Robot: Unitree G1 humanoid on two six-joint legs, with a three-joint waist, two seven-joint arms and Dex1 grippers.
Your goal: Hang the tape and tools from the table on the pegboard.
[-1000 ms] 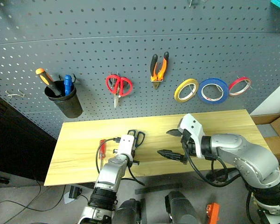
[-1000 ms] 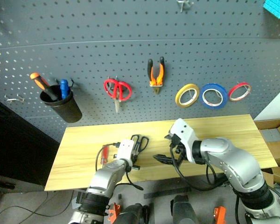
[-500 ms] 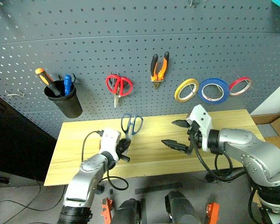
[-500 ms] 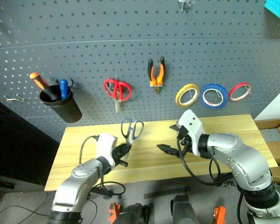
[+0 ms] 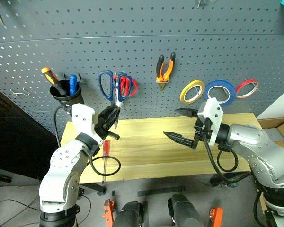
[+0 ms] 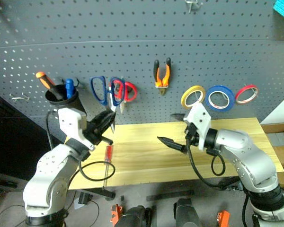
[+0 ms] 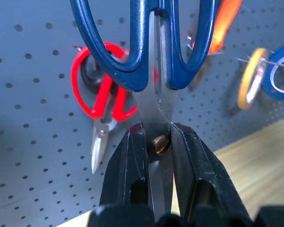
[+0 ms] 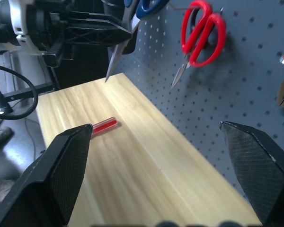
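My left gripper needs to release the blue-handled scissors on the pegboard, so they hang directly in front of the red scissors [image 5: 125, 91] [image 7: 108, 99].
My left gripper [image 5: 111, 118] is shut on the blades of the blue-handled scissors [image 5: 111, 85], close by their pivot screw [image 7: 160, 143]. The handles point up in front of the pegboard [image 5: 132, 38], just left of the red scissors [image 5: 128, 87]. The red-handled screwdriver [image 5: 104, 147] lies on the table [image 5: 151, 151] below that gripper. The orange-and-black pliers [image 5: 164, 68] and the blue tape [image 5: 219, 83] hang on the pegboard. My right gripper [image 5: 173, 123] hovers open and empty above the middle of the table, below the tape.
A black cup [image 5: 73, 98] with an orange and a blue screwdriver hangs at the pegboard's left. A yellow ring [image 5: 182, 96] and a red ring [image 5: 247, 82] flank the blue tape. A black cable loops over the table's front left edge.
My left gripper has lifted the blue scissors off the table, up to the pegboard beside the red scissors. The right gripper rose slightly and stayed open.
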